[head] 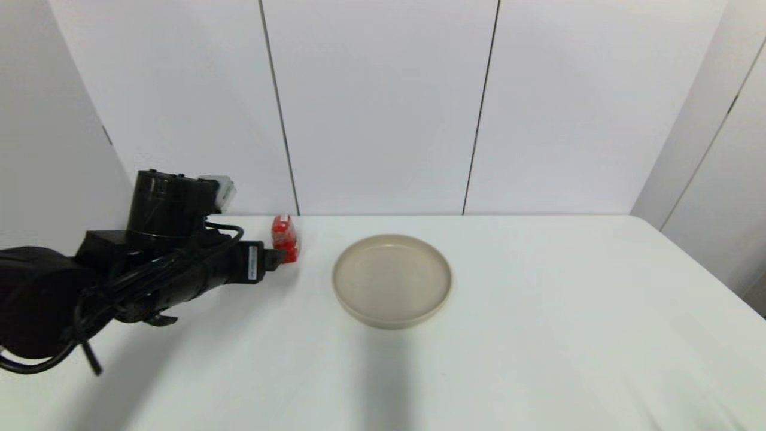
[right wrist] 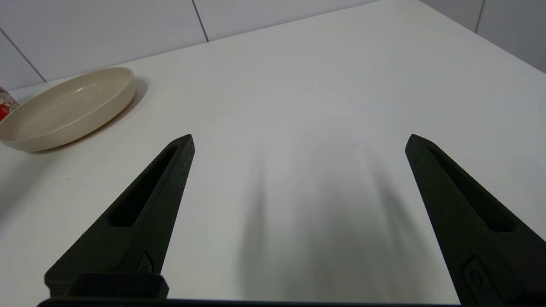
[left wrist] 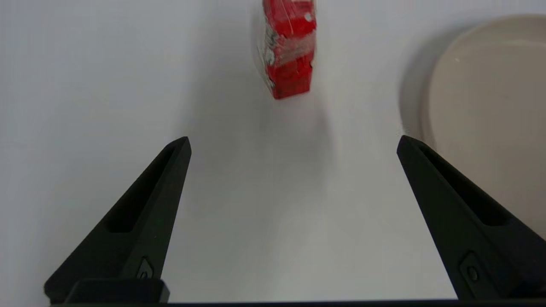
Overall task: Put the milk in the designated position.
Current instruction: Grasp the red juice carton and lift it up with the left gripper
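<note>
The middle of the red milk carton (head: 285,240) (left wrist: 290,45) near the back wall is the next place that my left gripper will go to and close on.
The milk (head: 285,239) is a small red carton standing on the white table near the back wall, left of the beige plate (head: 392,279). My left gripper (head: 279,258) reaches in from the left and hovers just short of the carton. In the left wrist view its fingers (left wrist: 153,200) are spread wide apart with nothing between them; the milk (left wrist: 290,51) sits ahead of the gap and the plate (left wrist: 490,111) lies off to one side. My right gripper (right wrist: 298,140) is open over bare table, out of the head view.
The white table (head: 538,335) runs up to a white panelled wall behind the carton and plate. The right wrist view shows the plate (right wrist: 64,108) and a sliver of the red carton (right wrist: 5,106) far off.
</note>
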